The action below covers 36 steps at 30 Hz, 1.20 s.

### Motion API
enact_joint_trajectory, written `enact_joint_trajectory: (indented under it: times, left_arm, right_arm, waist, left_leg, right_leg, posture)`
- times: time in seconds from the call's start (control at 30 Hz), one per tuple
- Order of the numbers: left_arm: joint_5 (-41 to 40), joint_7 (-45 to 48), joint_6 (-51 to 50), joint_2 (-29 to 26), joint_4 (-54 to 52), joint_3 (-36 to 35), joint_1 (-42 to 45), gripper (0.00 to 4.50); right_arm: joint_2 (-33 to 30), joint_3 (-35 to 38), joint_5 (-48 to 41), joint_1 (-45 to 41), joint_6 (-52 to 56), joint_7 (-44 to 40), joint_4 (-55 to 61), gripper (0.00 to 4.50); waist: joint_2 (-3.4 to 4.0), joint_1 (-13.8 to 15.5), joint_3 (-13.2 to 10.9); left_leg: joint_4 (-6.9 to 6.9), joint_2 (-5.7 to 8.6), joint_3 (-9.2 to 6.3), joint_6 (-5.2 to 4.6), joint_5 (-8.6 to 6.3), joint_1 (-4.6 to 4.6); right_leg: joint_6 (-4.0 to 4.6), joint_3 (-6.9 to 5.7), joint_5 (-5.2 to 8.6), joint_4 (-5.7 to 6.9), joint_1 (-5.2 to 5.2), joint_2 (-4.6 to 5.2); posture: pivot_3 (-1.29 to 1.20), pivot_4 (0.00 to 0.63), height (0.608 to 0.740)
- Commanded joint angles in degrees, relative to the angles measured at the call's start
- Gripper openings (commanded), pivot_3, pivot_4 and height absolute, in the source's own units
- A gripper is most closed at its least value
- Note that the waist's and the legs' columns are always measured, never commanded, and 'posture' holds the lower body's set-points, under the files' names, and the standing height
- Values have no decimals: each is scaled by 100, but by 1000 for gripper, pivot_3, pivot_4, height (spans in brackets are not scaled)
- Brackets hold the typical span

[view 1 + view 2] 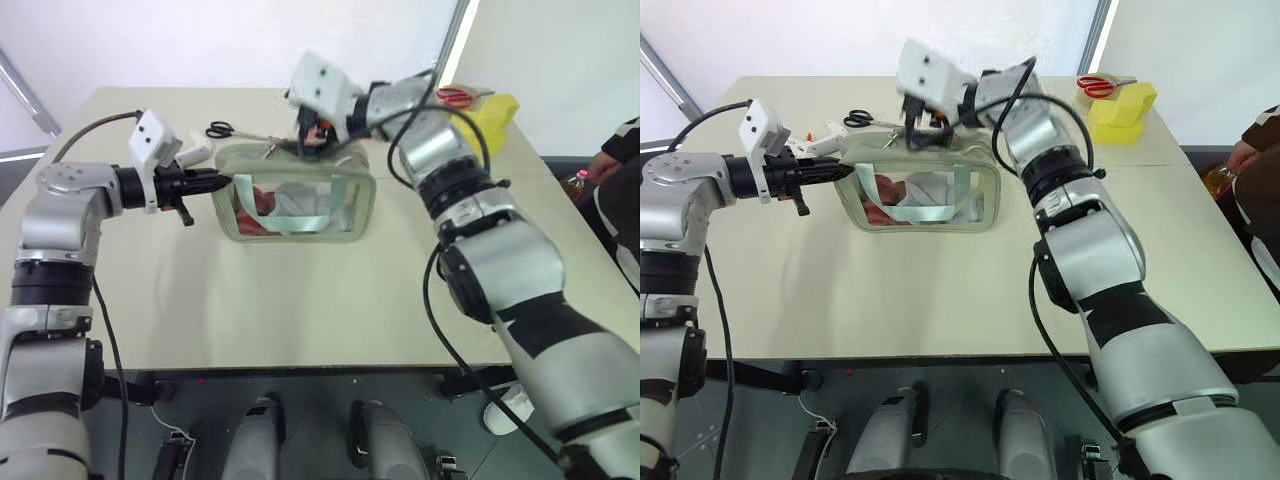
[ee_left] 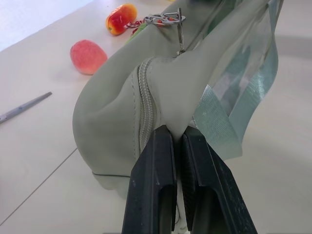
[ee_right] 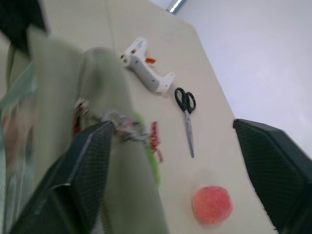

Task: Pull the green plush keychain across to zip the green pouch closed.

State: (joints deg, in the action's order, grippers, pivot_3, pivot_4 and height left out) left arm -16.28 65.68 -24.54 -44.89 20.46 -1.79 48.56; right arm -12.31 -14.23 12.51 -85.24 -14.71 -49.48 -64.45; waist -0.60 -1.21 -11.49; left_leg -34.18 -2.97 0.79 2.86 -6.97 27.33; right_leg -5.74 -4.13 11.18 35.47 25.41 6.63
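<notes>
The green plush keychain hangs down behind the green pouch. So my right gripper will turn and take the metal key rings (image 3: 122, 125) from above the pouch's zip.
The green pouch (image 1: 300, 228), sage fabric with a clear window, stands on the table. My left gripper (image 2: 178, 134) is shut on the fabric at the pouch's left end, beside the zipper (image 2: 146, 107). My right gripper (image 3: 170, 126) hovers open over the pouch's top edge. One of its fingers (image 3: 83, 165) lies against the fabric by the metal key rings (image 3: 122, 124). The green plush keychain (image 3: 152, 163) shows as a lime-green strip hanging behind the pouch, between the open fingers and held by neither.
A pink plush (image 3: 210, 204), a red-yellow plush (image 2: 121, 18), black scissors (image 3: 186, 109) and a white glue gun (image 3: 146, 70) lie behind the pouch. A yellow block (image 1: 495, 110) with red scissors (image 1: 1100, 83) sits at the far right. A person (image 1: 615, 170) stands at the right edge.
</notes>
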Motion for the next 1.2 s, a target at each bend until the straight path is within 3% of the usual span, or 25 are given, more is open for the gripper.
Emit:
enact_joint_trajectory:
  times: [0.03,0.5,0.6,0.7,0.93,1.07,1.17,1.2]
  left_arm:
    - [-97,-52,-57,-113,-323,-180,-11,0]
    - [-133,-124,-212,-177,-525,-208,-86,0]
    - [-131,-121,-191,-182,-496,-206,-70,0]
    - [-125,-127,-173,-169,-486,-193,-62,0]
    - [-136,-130,-144,-151,-468,-198,-79,0]
    - [-135,-139,-127,-143,-450,-200,-67,0]
    - [-139,-140,-122,-146,-447,-202,-72,0]
    - [-140,-138,-121,-149,-443,-204,-73,0]
  right_arm:
    - [27,-133,205,-45,-560,222,22,3922]
    - [387,-243,518,-203,-1217,1106,-412,3922]
    - [367,-462,786,-192,-1475,1193,-438,2587]
    - [235,-921,1430,-254,-1763,1798,-463,1110]
    - [39,-1599,2412,-451,-2130,3224,-643,1110]
    - [56,-1549,2404,-523,-2219,3356,-752,1110]
    - [25,-1633,2542,-575,-2327,3521,-787,1963]
    - [20,-1684,2614,-594,-2377,3621,-790,2475]
  waist:
    - [0,-1,0]
    - [0,-4,0]
    - [0,-5,0]
    - [0,-6,0]
    - [0,-2,0]
    - [0,-2,0]
    - [0,-3,0]
    - [0,-3,0]
  left_leg:
    - [0,0,0,0,0,0]
    - [1,-1,0,4,3,-12]
    - [1,-1,0,4,3,-12]
    - [1,-1,1,4,3,-12]
    - [1,-1,5,4,3,-10]
    - [2,-1,7,4,3,-11]
    - [2,0,10,4,3,-11]
    - [2,0,11,4,3,-11]
  right_leg:
    - [0,0,0,1,0,0]
    - [4,5,0,10,-4,-2]
    - [5,5,1,10,-4,-2]
    - [12,6,5,10,-3,-2]
    - [20,11,10,9,0,-2]
    - [19,14,9,10,1,-2]
    - [19,17,9,9,1,-2]
    - [19,18,9,9,1,-2]
  posture:
    - [0,150,740]
    - [0,150,740]
    - [0,150,740]
    - [0,150,740]
    - [0,150,740]
    - [0,150,740]
    - [0,150,740]
    - [0,150,740]
